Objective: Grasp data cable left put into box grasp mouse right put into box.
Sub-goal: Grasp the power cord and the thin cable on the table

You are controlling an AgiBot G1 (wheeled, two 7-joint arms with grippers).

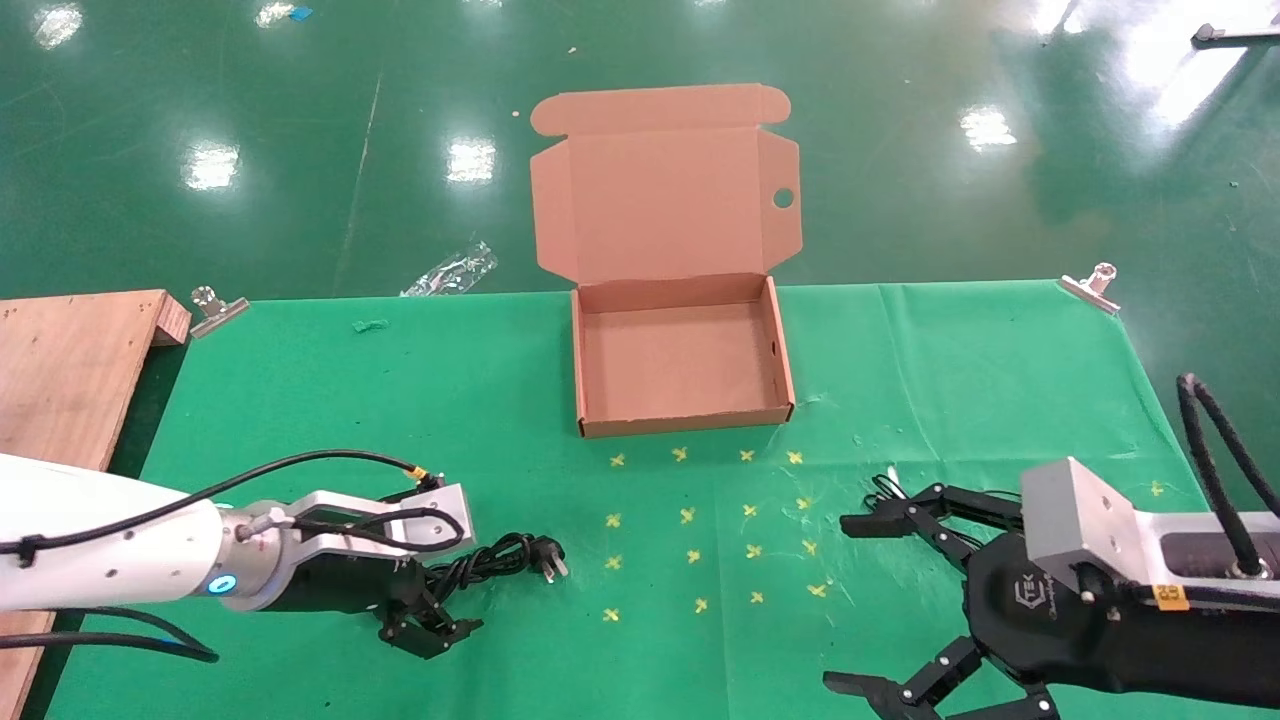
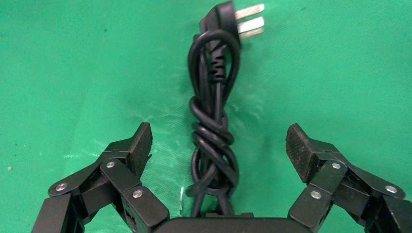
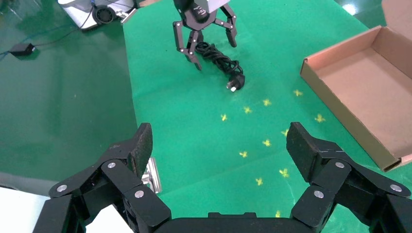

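My right gripper needs to close on the tied middle [image 1: 943, 526] of the mouse's bundled cable, next to the cable's thin black loops.
The power cable [image 1: 497, 557] lies coiled on the green cloth at the front left, its plug [image 1: 551, 566] pointing right. My left gripper [image 1: 440, 605] is open and straddles the coil's near end; in the left wrist view the cable [image 2: 214, 121] runs between the spread pads [image 2: 143, 143] without touching them. The open cardboard box [image 1: 585, 375] stands empty at the table's middle back, also in the right wrist view [image 3: 340, 114]. My right gripper [image 1: 845, 605] is open and empty at the front right, and shows in its own wrist view [image 3: 218, 145]. The mouse is not in view.
Yellow cross marks [image 1: 700, 520] dot the cloth in front of the box. A wooden board [image 1: 70, 370] lies at the left edge. Metal clips [image 1: 215, 310] [image 1: 1090, 285] hold the cloth's far corners. Thin black loops [image 1: 885, 488] show by the right gripper's far finger.
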